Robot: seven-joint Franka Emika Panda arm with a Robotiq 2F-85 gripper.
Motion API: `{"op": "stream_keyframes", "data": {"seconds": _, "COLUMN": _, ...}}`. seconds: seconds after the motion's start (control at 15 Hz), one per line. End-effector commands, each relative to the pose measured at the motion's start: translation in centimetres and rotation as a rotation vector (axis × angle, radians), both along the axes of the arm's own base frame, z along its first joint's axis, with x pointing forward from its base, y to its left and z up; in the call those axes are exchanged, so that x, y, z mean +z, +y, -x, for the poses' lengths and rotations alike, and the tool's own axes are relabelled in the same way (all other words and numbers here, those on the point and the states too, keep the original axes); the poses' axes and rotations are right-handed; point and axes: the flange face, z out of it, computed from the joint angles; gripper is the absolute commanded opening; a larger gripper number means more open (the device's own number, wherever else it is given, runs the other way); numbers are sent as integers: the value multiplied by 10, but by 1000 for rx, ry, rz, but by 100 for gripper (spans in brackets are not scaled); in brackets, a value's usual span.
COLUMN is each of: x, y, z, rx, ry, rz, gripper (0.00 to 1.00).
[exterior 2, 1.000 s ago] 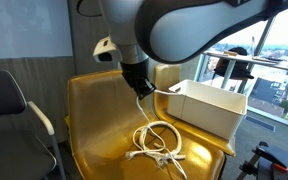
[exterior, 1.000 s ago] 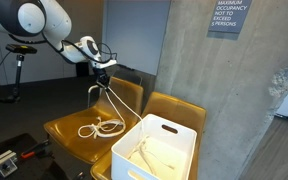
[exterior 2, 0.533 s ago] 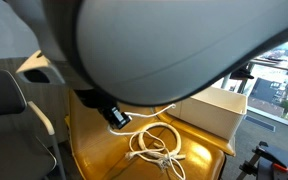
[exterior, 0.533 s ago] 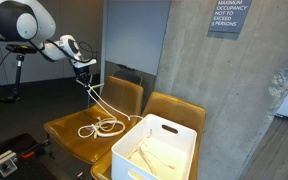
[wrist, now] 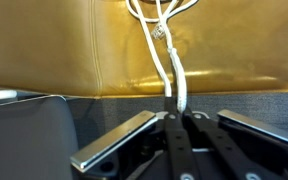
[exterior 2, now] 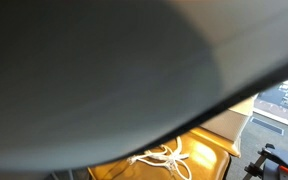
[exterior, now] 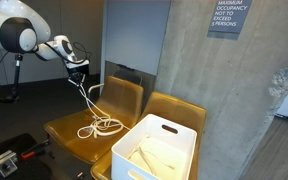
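The white rope's end, now held above the chair, will go down on its loose coil on the mustard-yellow chair's seat [exterior: 102, 122], where I will let it go with my gripper.
My gripper [exterior: 77, 73] hangs above and to the left of the mustard-yellow chair [exterior: 66, 135], shut on a white rope [exterior: 88, 104]. The rope runs down from the fingers to a loose coil [exterior: 103, 127] on the seat. In the wrist view the gripper [wrist: 175, 112] pinches two white rope strands [wrist: 172, 70] that lead away to the chair seat [wrist: 54, 45]. In an exterior view the arm fills nearly the whole picture; only part of the rope coil [exterior 2: 164, 156] on the seat shows.
A white bin [exterior: 156, 150] holding pale ropes stands on a second yellow chair [exterior: 179, 108] beside a concrete wall [exterior: 224, 90]. A grey chair edge [wrist: 24, 125] lies close below the gripper. A tripod [exterior: 17, 70] stands behind.
The arm has swung left and away from the chairs with the rope in its grip, stretching the strand from the coil. It now blocks most of one exterior view.
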Motion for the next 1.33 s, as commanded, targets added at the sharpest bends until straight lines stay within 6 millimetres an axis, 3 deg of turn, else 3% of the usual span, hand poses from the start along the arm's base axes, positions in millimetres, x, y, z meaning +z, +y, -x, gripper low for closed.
{"op": "stream_keyframes", "data": {"seconds": 0.0, "x": 6, "y": -4, "z": -14, "rx": -69, "ry": 4, "rz": -26, "gripper": 1}}
{"op": "stream_keyframes", "data": {"seconds": 0.13, "x": 10, "y": -36, "z": -34, "rx": -138, "ry": 6, "rz": -35, "gripper": 1}}
{"op": "stream_keyframes", "data": {"seconds": 0.53, "x": -4, "y": -168, "z": -88, "rx": -346, "ry": 37, "rz": -55, "gripper": 1}}
{"op": "stream_keyframes", "data": {"seconds": 0.73, "x": -23, "y": -209, "z": -95, "rx": -413, "ry": 76, "rz": -77, "gripper": 1}}
{"op": "stream_keyframes", "data": {"seconds": 0.93, "x": -38, "y": -230, "z": -92, "rx": -448, "ry": 116, "rz": -96, "gripper": 1}}
{"op": "stream_keyframes", "data": {"seconds": 1.0, "x": -41, "y": -236, "z": -90, "rx": -454, "ry": 122, "rz": -95, "gripper": 29}}
{"op": "stream_keyframes", "data": {"seconds": 1.13, "x": -43, "y": -245, "z": -84, "rx": -463, "ry": 111, "rz": -100, "gripper": 36}}
{"op": "stream_keyframes", "data": {"seconds": 1.27, "x": -37, "y": -256, "z": -76, "rx": -472, "ry": 85, "rz": -116, "gripper": 51}}
